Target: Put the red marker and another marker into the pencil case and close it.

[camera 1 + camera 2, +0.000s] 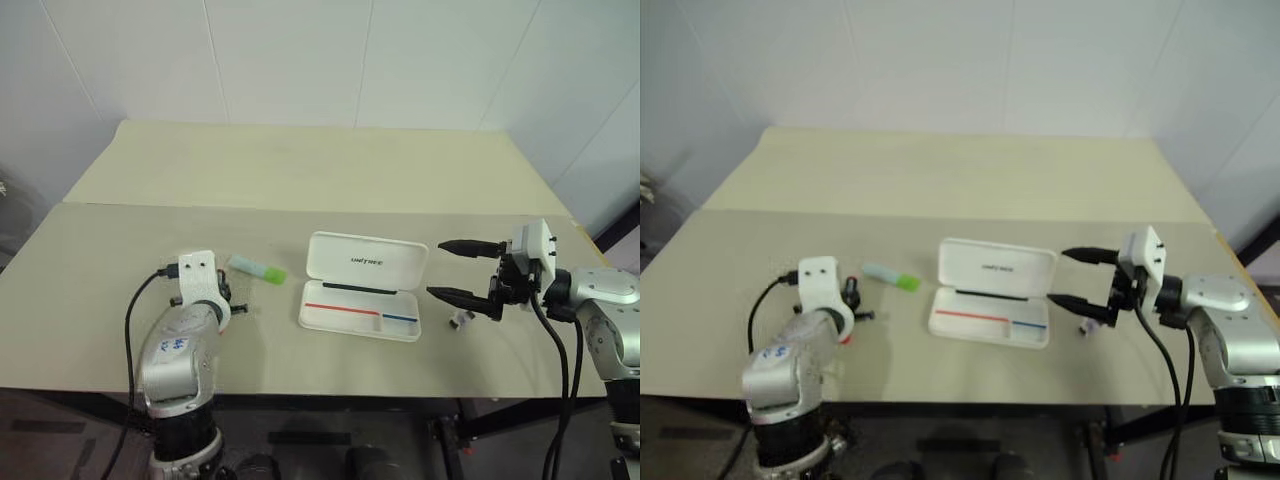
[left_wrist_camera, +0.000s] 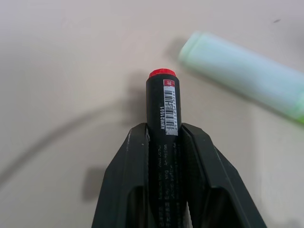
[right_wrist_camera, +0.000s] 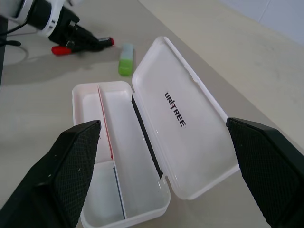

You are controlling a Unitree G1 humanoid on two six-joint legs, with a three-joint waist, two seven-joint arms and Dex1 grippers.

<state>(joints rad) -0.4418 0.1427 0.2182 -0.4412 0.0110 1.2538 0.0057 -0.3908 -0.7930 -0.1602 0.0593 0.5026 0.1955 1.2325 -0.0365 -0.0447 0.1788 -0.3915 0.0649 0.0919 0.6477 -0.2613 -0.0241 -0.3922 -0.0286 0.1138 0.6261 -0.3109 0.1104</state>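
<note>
Next, my left gripper releases the red marker in the tray's long slot (image 1: 368, 304) between the hinge and the red stripe.
My left gripper (image 2: 164, 130) is shut on the red marker (image 2: 163, 102), whose black barrel with a red end sticks out past the fingers, low over the table. The other marker, a pale green highlighter (image 1: 258, 268) with a lime cap, lies just beyond it on the table. The white pencil case (image 1: 365, 258) lies open in the middle, its lid propped back and its tray with the red and blue stripe empty. To the right of the case, my right gripper (image 1: 455, 270) is open and holds nothing, pointing toward the case.
A small pale object (image 1: 462, 320) lies on the table under the right gripper, beside the case. The beige table (image 1: 300, 170) stretches back to a white wall. A black cable (image 1: 135, 310) loops off my left wrist.
</note>
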